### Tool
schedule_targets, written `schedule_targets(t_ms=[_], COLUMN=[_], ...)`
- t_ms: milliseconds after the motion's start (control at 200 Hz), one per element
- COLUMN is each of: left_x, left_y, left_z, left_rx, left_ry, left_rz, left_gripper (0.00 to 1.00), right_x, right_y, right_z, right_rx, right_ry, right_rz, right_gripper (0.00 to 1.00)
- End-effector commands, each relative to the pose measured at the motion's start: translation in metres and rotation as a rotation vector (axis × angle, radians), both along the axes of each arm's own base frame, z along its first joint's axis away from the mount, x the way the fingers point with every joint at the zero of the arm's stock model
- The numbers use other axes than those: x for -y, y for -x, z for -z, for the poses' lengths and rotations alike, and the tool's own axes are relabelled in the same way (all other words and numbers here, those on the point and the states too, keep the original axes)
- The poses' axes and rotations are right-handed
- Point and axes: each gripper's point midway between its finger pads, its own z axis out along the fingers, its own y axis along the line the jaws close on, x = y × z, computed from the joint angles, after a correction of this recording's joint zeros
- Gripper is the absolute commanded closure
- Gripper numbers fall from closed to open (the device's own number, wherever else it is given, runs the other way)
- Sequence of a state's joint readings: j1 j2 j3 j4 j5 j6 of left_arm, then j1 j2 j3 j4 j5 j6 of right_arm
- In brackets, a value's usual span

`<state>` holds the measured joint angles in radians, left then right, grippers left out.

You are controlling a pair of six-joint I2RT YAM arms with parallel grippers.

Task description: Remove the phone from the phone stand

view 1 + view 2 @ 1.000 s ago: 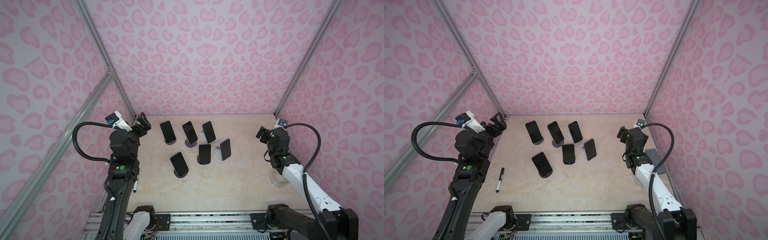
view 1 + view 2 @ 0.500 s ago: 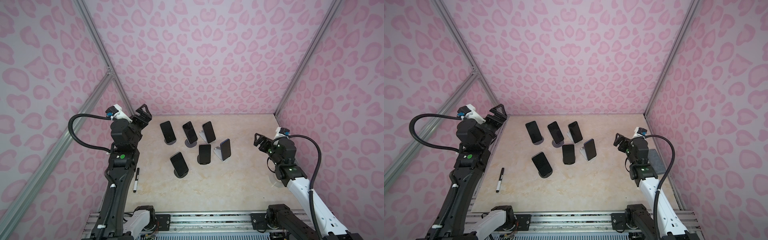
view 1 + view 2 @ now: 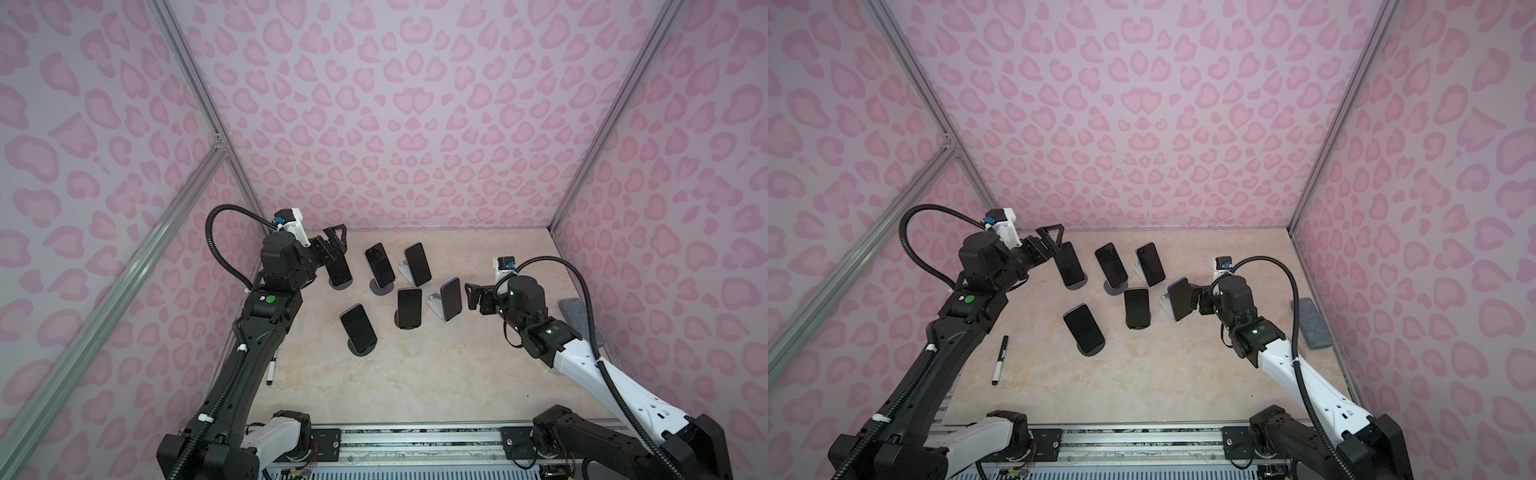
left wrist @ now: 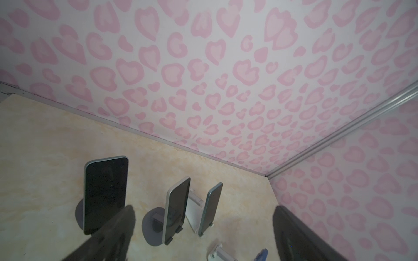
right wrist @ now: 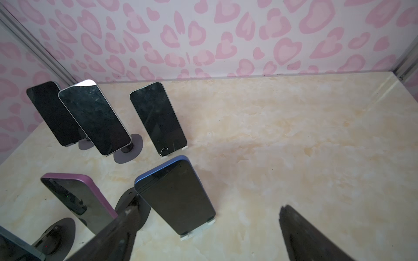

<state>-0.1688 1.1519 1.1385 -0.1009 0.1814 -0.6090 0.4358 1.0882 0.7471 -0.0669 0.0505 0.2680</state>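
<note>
I should next close my right gripper across the top end [image 3: 451, 286] [image 5: 169, 177] of the blue-edged phone, with its fingers on the two long sides of the phone.
Several dark-screened phones lean upright on stands in both top views. My left gripper [image 3: 334, 241] hangs open by the top of the back-left phone [image 3: 340, 272]. In the left wrist view that phone [image 4: 105, 192] on its round grey stand [image 4: 78, 213] sits beyond one finger, outside the open left gripper [image 4: 203, 209]. My right gripper [image 3: 1196, 297] is open just right of the blue-edged phone [image 3: 1179, 299]. In the right wrist view that phone [image 5: 176, 198] leans on a white stand [image 5: 196, 230] ahead of the open right gripper [image 5: 208, 209]. Neither gripper holds anything.
Other phones stand close together: two at the back [image 3: 379, 264] [image 3: 417, 264], a purple-edged one [image 5: 79, 198] and a front one [image 3: 357, 326]. A black marker [image 3: 1000, 359] lies at the left and a grey pad [image 3: 1316, 322] at the right wall. Pink walls enclose three sides.
Both arms have swung inward from the side walls. The left gripper now reaches the back-left phone and the right gripper has come up beside the blue-edged phone.
</note>
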Motion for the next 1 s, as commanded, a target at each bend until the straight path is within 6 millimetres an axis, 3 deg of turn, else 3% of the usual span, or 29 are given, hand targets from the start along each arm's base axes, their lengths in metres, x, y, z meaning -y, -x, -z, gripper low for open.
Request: schedule_targets(t_ms=[0, 160, 270, 495, 710, 995], left_x=[0.028, 0.053, 0.065, 0.089, 0.098, 0.106], left_y=[0.006, 0.011, 0.011, 0.02, 0.019, 0.021], left_z=[-0.006, 0.002, 0.009, 0.012, 0.017, 0.018], left_rx=[0.027, 0.001, -0.015, -0.016, -0.04, -0.043], left_ry=[0.025, 0.055, 0.074, 0.076, 0.111, 0.116], left_rz=[0.146, 0.258, 0.301, 0.392, 0.438, 0.488], left_gripper=[0.02, 0.02, 0.02, 0.02, 0.02, 0.02], right_x=[-0.009, -0.027, -0.042, -0.054, -0.067, -0.067], right_y=[-0.005, -0.019, -0.018, -0.014, -0.009, -0.017], right_z=[0.001, -0.004, 0.002, 0.013, 0.024, 0.034], right_rx=[-0.001, -0.015, -0.051, -0.115, -0.126, -0.13], right_ry=[0.04, 0.077, 0.094, 0.136, 0.127, 0.179], right_rz=[-0.038, -0.113, -0.202, -0.292, -0.38, -0.385], right_gripper=[0.01, 0.01, 0.01, 0.01, 0.01, 0.01])
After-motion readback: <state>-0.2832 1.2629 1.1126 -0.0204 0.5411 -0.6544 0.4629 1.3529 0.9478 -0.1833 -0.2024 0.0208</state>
